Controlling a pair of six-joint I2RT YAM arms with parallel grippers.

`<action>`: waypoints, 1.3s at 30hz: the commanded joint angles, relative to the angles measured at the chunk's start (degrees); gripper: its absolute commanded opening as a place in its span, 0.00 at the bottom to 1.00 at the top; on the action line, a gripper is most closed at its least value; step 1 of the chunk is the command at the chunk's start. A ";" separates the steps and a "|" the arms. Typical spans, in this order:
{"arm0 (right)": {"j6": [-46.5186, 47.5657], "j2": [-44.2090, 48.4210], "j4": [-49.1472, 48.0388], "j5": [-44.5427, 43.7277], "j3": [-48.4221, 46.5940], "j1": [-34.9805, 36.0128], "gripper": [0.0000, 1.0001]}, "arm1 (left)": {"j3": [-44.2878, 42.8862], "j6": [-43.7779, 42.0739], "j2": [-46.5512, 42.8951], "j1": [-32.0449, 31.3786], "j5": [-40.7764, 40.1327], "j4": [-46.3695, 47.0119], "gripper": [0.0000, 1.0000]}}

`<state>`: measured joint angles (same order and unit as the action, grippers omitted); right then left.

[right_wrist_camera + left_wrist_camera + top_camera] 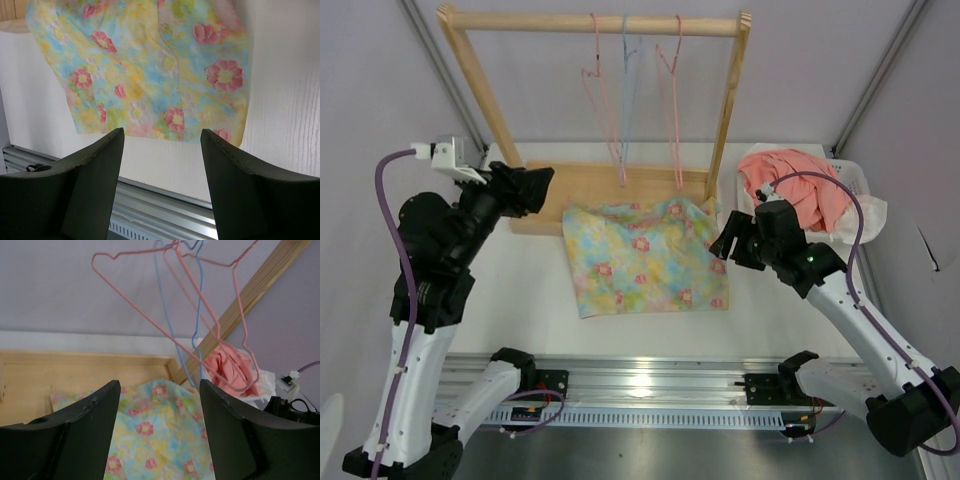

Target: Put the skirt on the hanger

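I will next use my left gripper to take hold of the pink hanger nearest to it by the hanger's neck (598, 67) (177, 244), just under its hook.
The skirt (645, 257) lies flat on the white table, pastel yellow, blue and green with pink flowers. It also shows in the left wrist view (150, 435) and in the right wrist view (150, 65). Two pink wire hangers (601, 95) hang from the wooden rack's top bar, with a light blue one (628, 90) between them. A pink hanger (150, 320) also shows in the left wrist view. My left gripper (542, 186) (160, 395) is open and empty, above the skirt's far left corner. My right gripper (723, 245) (162, 150) is open and empty, by the skirt's right edge.
The wooden rack (725, 110) stands on its base board (585, 185) behind the skirt. A coral-pink garment (790, 185) (227, 362) lies in a white basket (855, 185) at the right. A metal rail (650, 385) (165, 210) runs along the near edge.
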<state>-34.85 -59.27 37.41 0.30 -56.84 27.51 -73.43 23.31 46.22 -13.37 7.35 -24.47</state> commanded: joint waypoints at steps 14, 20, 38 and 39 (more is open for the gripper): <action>3.03 -3.75 -3.74 1.81 -5.13 -1.67 0.69 | -33.93 -5.29 39.54 -8.96 -17.89 20.59 0.70; 3.65 -3.58 -3.92 2.08 -4.16 -2.02 0.69 | -56.44 -7.40 59.23 -9.31 -22.63 13.41 0.67; 5.32 -2.70 -4.27 4.10 -2.93 -3.78 0.69 | -52.17 -12.14 56.97 -10.37 -27.04 14.10 0.54; 5.41 -2.70 -4.27 4.19 -2.84 -3.78 0.69 | -52.17 -12.58 56.71 -10.36 -27.30 14.18 0.54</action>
<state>-30.79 -63.07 34.96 3.55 -59.83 24.08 -125.86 13.67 107.07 -23.62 -19.33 -12.58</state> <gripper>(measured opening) 0.690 0.538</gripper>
